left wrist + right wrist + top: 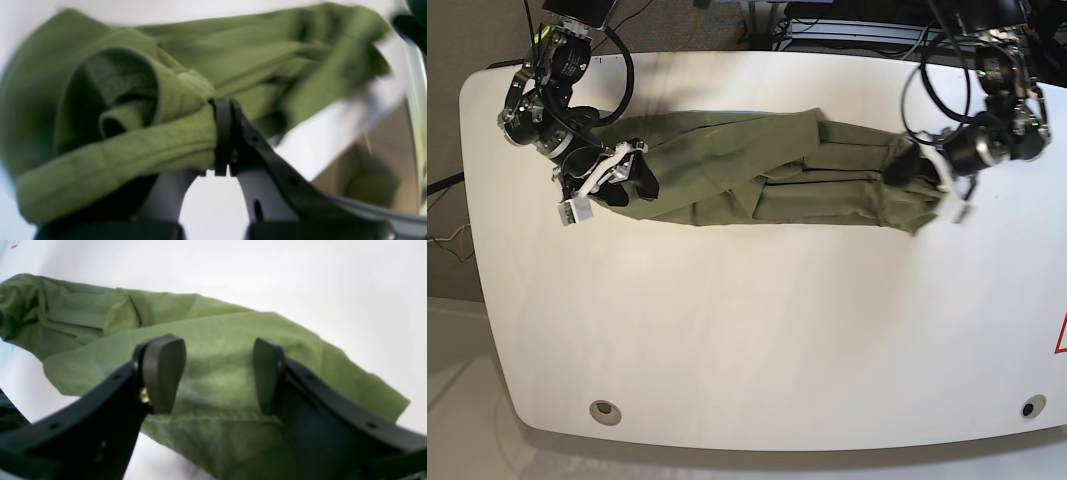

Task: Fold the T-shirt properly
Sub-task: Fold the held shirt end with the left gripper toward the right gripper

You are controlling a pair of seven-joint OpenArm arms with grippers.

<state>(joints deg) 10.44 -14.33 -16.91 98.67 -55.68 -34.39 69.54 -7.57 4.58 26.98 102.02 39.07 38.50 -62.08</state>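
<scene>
Next, my left gripper releases the gathered T-shirt end on the cloth (pixel 674 158) beside my open right gripper.
The olive-green T-shirt (pixel 767 170) lies bunched into a long, wrinkled band across the far half of the white table. At its right end, my left gripper (pixel 924 172) is shut on a gathered roll of the cloth. The left wrist view shows this up close: the two black pads of the left gripper (pixel 227 110) are pressed together on thick folds of the T-shirt (pixel 143 143). At the band's left end my right gripper (pixel 632 178) stands open. Its fingers (pixel 163 373) are spread just over the T-shirt (pixel 217 330), with nothing pinched between them.
The white table (pixel 747 330) has rounded corners and two small round holes near its front edge, one on the left (pixel 605 408) and one on the right (pixel 1027 407). Black cables (pixel 927 60) hang behind both arms. A red mark (pixel 1061 335) sits at the right edge.
</scene>
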